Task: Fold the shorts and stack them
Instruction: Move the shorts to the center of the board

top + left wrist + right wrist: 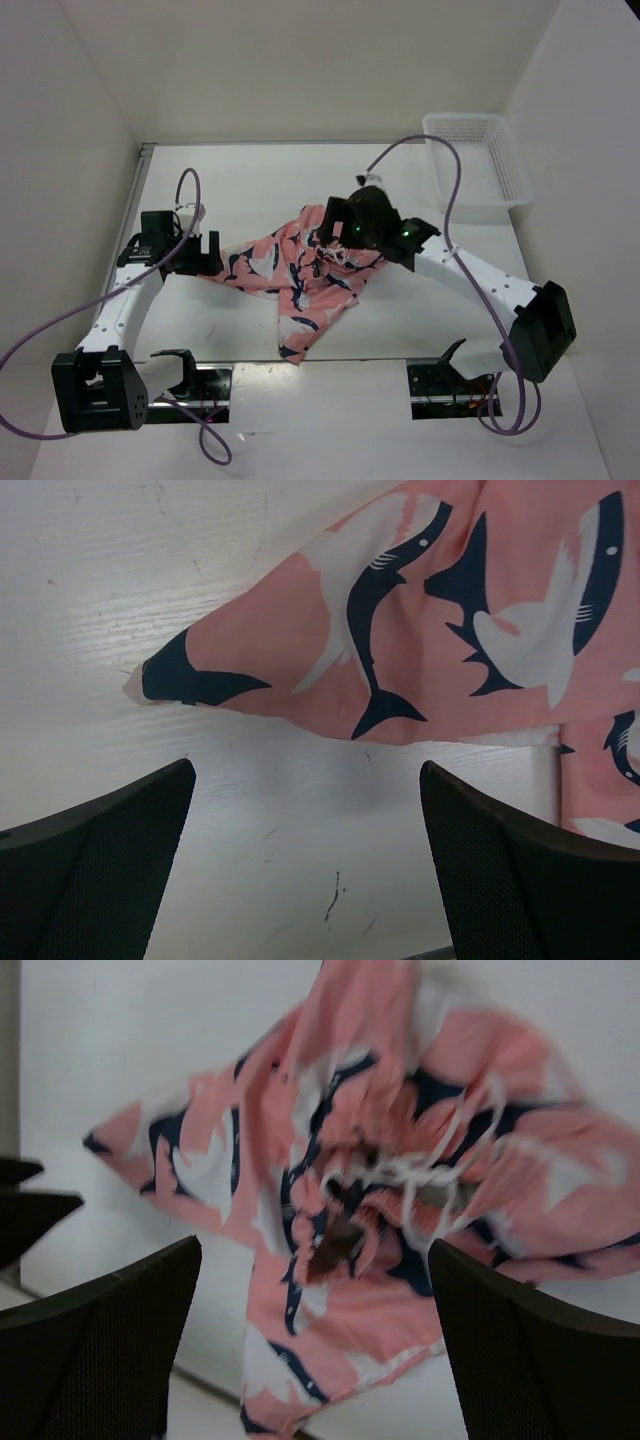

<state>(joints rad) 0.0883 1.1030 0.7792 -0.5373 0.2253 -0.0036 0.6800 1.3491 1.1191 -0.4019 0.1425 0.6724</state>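
The pointed corner of the shorts is beyond the open fingers of my left gripper, so next I move over and pinch that corner point(168, 676) before I lift the crumpled shorts.
The salmon-pink shorts point(300, 275) with navy-and-white sharks lie crumpled and spread out at the table's middle, one leg reaching toward the near edge. My left gripper point(208, 255) is open and empty, low over the bare table just short of the shorts' left corner point(190, 675). In the left wrist view the gripper point(308, 860) has only table between its jaws. My right gripper point(335, 222) hovers open above the bunched waistband with its white drawstring point(430, 1175). In the right wrist view the gripper point(315, 1345) holds nothing, and the shorts point(330, 1300) lie below it.
A white mesh basket point(480, 160) stands at the back right corner. White walls close in the table on the left, back and right. The arm bases point(100, 385) sit at the near edge, with purple cables looping over both arms.
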